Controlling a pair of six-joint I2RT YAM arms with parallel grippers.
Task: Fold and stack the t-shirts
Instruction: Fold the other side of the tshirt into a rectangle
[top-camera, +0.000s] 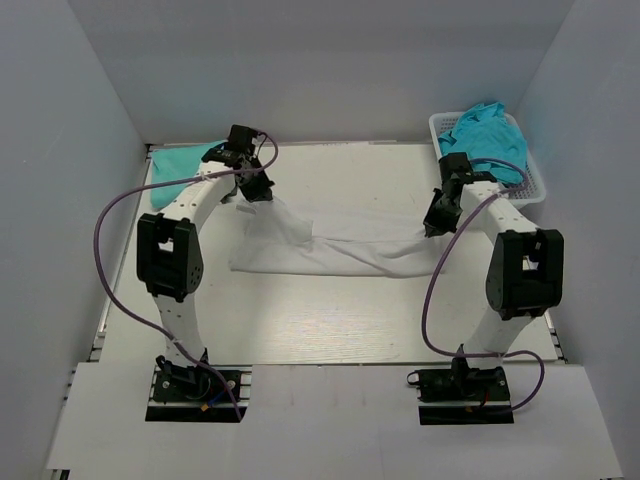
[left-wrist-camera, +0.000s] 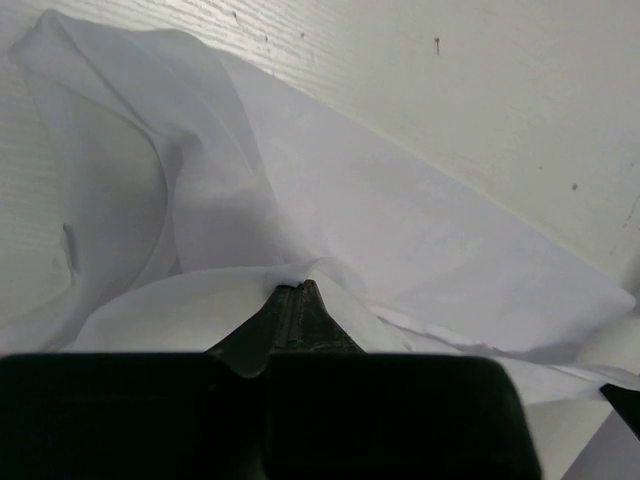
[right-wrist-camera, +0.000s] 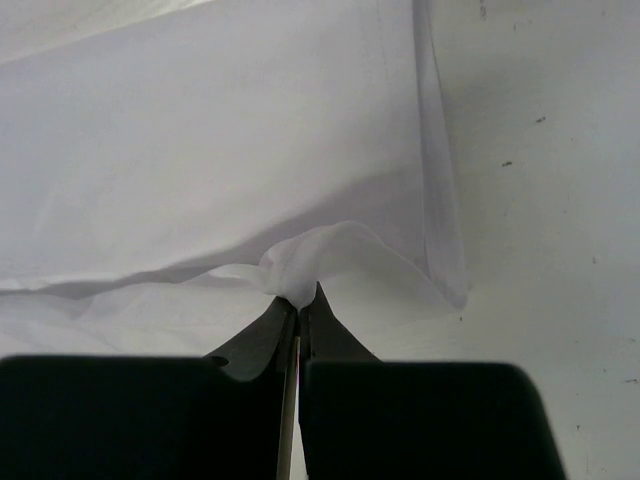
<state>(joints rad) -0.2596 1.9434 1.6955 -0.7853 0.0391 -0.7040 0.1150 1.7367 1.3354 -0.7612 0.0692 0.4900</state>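
Next, my right gripper opens, moves over and grips at that edge (right-wrist-camera: 441, 255), because it is pinching a bunched fold short of the white t-shirt's end edge.
A white t-shirt (top-camera: 330, 255) lies stretched across the middle of the table, lifted at both ends. My left gripper (top-camera: 257, 189) is shut on its left end; in the left wrist view the closed gripper (left-wrist-camera: 298, 287) pinches the white t-shirt (left-wrist-camera: 400, 230). My right gripper (top-camera: 433, 226) is shut on its right end; in the right wrist view the gripper (right-wrist-camera: 300, 300) pinches a bunched fold of the white t-shirt (right-wrist-camera: 200, 150). A folded teal t-shirt (top-camera: 178, 170) lies at the back left. Another teal t-shirt (top-camera: 487, 135) is heaped in the basket.
A white lattice basket (top-camera: 530, 185) stands at the back right corner, just behind my right arm. Grey walls close in the table on three sides. Purple cables loop beside each arm.
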